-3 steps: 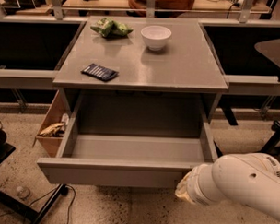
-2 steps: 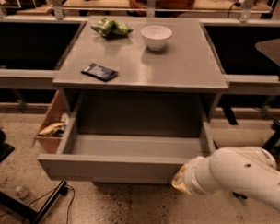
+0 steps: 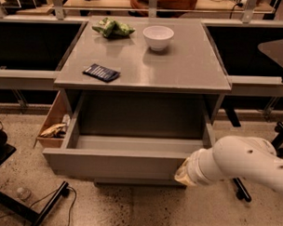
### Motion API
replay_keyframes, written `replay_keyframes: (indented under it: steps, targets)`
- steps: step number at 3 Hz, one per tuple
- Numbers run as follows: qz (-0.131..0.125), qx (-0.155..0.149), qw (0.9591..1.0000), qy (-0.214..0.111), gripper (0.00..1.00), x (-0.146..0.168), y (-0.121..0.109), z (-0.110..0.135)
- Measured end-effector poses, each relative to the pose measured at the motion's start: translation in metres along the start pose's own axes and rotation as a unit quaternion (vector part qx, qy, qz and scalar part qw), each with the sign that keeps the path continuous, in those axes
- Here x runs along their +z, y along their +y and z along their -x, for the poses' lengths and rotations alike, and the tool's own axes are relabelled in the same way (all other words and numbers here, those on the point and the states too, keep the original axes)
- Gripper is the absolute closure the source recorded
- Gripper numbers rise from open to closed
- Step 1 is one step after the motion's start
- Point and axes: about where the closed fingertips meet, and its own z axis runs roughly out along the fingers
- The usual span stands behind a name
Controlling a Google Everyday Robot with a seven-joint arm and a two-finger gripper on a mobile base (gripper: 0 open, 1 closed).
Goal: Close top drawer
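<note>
Next, my gripper releases the top drawer, now pulled well out of the cabinet, once its front panel sits shut just under the grey cabinet top (image 3: 133,122).
The top drawer (image 3: 111,164) is a wide grey drawer pulled well out of the cabinet. Its deep grey tray (image 3: 136,143) looks empty, and its plain flat front panel faces me. My white arm (image 3: 242,162) reaches in from the right. My gripper (image 3: 181,174) is at the end of the arm, low against the right part of the drawer's front panel. The wrist hides most of it.
On the grey cabinet top (image 3: 180,65) are a white bowl (image 3: 158,37), a green bag (image 3: 112,27) and a dark blue packet (image 3: 101,72). A light brown wooden box (image 3: 53,125) with litter hangs at the cabinet's left side. A black stand foot (image 3: 31,208) and cable lie on the floor at left.
My arm has moved left and forward to the drawer's front panel. The drawer front has slid a little way back toward the cabinet.
</note>
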Motion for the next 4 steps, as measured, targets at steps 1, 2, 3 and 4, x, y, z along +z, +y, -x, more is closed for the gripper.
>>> replay_keyframes:
  steps: [1, 2, 3, 4]
  targets:
    - [0.004, -0.004, 1.0, -0.002, 1.0, 0.002, -0.004, 0.0]
    - [0.007, -0.014, 0.9998, -0.01, 1.0, 0.008, -0.031, 0.002]
    - [0.029, -0.032, 0.999, -0.012, 1.0, 0.024, -0.054, -0.004]
    - [0.029, -0.04, 0.9986, -0.019, 1.0, 0.028, -0.085, 0.001]
